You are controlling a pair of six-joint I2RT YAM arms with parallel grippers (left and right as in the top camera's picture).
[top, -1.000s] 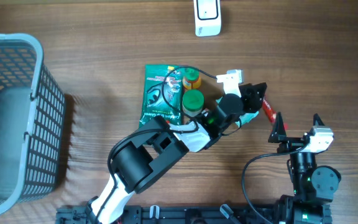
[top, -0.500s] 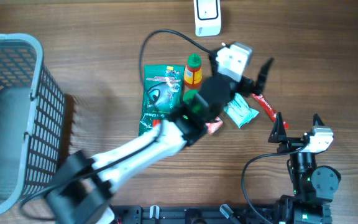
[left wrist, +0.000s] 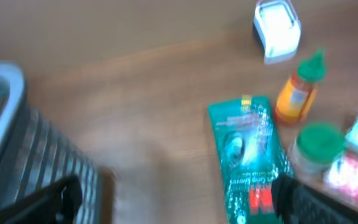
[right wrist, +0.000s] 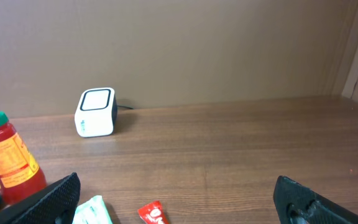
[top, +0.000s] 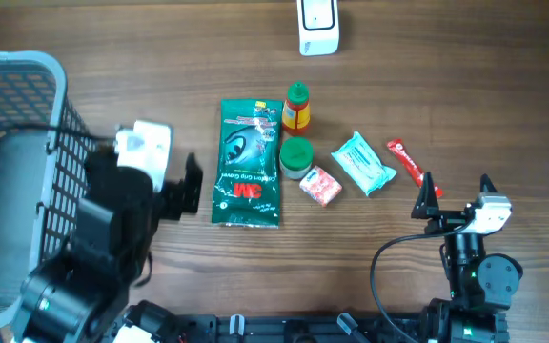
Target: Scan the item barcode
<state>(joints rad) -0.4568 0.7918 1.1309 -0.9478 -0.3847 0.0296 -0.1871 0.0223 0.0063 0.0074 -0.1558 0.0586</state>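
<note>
I need to move my right gripper to the pink packet next and grab its end (top: 335, 187) beside the teal packet.
The white barcode scanner (top: 317, 27) stands at the table's far edge, also in the right wrist view (right wrist: 96, 112). Below it lie a green 3M packet (top: 248, 164), an orange bottle (top: 295, 108), a green-lidded jar (top: 296, 157), a pink packet (top: 320, 187), a teal packet (top: 362, 164) and a red stick pack (top: 407, 162). My left gripper (left wrist: 179, 208) is open and empty, between the basket and the green packet (left wrist: 250, 155); that view is blurred. My right gripper (top: 456, 193) rests open at the near right, holding nothing.
A grey mesh basket (top: 55, 143) fills the left side, with the left arm right beside its wall. The right arm's black cable (top: 389, 252) loops on the table near its base.
The left gripper opened, then swung from the teal packet at the right across to the left beside the basket. The teal packet now lies uncovered. The right arm stayed still.
</note>
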